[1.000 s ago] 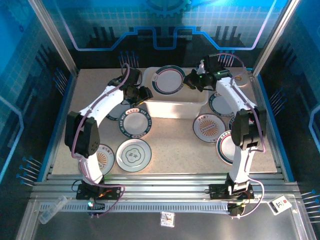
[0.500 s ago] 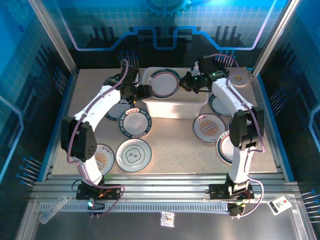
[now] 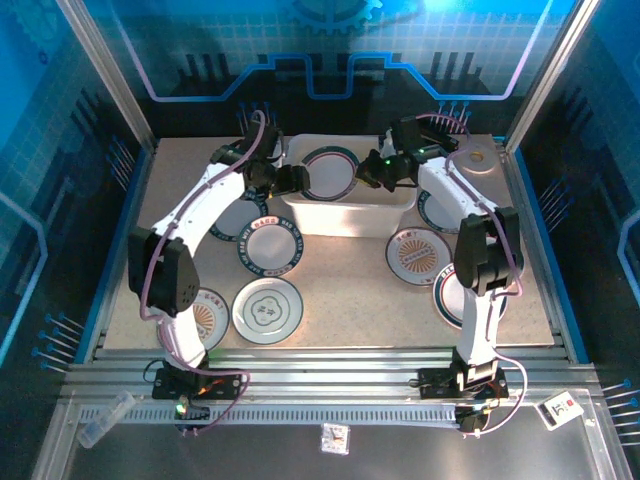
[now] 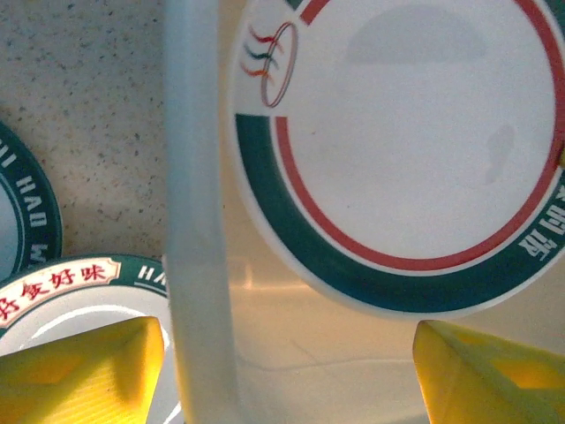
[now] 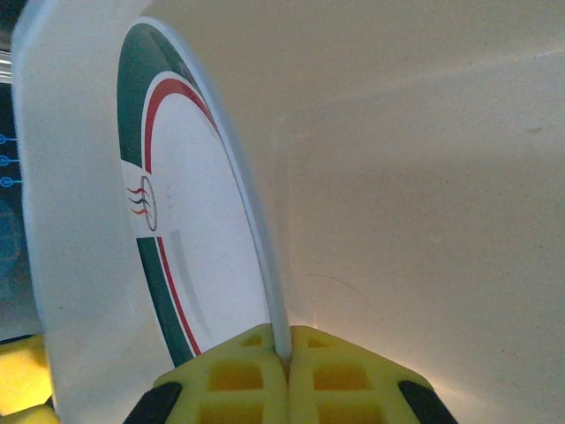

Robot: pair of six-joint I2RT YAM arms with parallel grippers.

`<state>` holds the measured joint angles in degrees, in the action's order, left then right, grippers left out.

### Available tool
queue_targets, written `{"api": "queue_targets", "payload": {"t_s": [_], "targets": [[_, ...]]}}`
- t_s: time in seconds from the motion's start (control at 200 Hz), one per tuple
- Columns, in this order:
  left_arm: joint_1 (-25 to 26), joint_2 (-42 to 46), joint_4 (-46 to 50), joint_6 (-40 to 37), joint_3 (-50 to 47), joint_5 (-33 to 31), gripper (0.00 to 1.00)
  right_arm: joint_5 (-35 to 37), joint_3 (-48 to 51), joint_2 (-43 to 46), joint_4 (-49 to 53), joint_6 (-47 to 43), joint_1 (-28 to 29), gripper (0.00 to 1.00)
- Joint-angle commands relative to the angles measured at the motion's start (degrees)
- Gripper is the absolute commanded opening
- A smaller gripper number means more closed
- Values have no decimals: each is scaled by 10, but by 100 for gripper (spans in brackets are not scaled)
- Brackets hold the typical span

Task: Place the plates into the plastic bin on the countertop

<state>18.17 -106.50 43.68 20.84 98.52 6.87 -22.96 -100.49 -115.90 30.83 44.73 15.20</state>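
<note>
The green-rimmed white plate, which now hangs tilted in the bin, will be let go by my right gripper inside the plastic bin (image 3: 334, 191), close behind the front side of the bin.
A white plate with a dark green rim and a red line (image 3: 332, 172) hangs tilted inside the plastic bin (image 3: 350, 215). My right gripper (image 3: 383, 172) is shut on that plate's right edge; in the right wrist view the yellow fingertips (image 5: 287, 358) pinch the thin rim of the plate (image 5: 190, 230). My left gripper (image 3: 291, 181) is open at the bin's left wall. In the left wrist view its gripper (image 4: 291, 380) straddles the bin wall (image 4: 196, 265), with the plate (image 4: 406, 150) just beyond, untouched.
Several plates lie on the beige countertop (image 3: 345, 290): a green-rimmed one (image 3: 270, 247), a pale green flower one (image 3: 267, 310), an orange-centred one (image 3: 207, 317), and others at right (image 3: 418, 252), (image 3: 455, 295), (image 3: 440, 210). A tan ring disc (image 3: 478, 158) sits back right.
My right gripper has carried the plate a little lower and leftward inside the bin. My left gripper has risen a little at the bin's left wall.
</note>
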Motion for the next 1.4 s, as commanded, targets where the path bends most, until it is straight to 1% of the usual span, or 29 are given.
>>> {"api": "queue_targets", "payload": {"t_s": [0.0,0.27,0.615,0.865,0.951,1.041,1.091,1.146,1.261,1.396], "targets": [[11,-10,4,-31,18,29,76,-18,-7,-12,-21,-5,10,0],[19,-14,-8,-39,19,44,77,-23,1,-40,-39,-2,13,0],[21,-13,-11,-42,14,46,77,0,-35,-94,5,-29,23,0],[22,-10,-15,-42,9,45,77,25,-35,-107,21,-46,28,0],[23,-8,-15,-42,9,42,77,36,-35,-107,26,-50,29,8],[23,-6,-13,-41,7,33,77,44,-35,-103,33,-49,29,13],[23,-3,-13,-38,4,29,77,50,-33,-95,31,-50,28,24],[23,3,-16,-35,-2,23,77,61,-29,-86,29,-50,29,28],[23,11,-17,-31,-8,17,78,76,-29,-77,35,-51,29,41],[22,23,-15,-22,-9,10,79,82,-33,-66,43,-56,29,54]]}}
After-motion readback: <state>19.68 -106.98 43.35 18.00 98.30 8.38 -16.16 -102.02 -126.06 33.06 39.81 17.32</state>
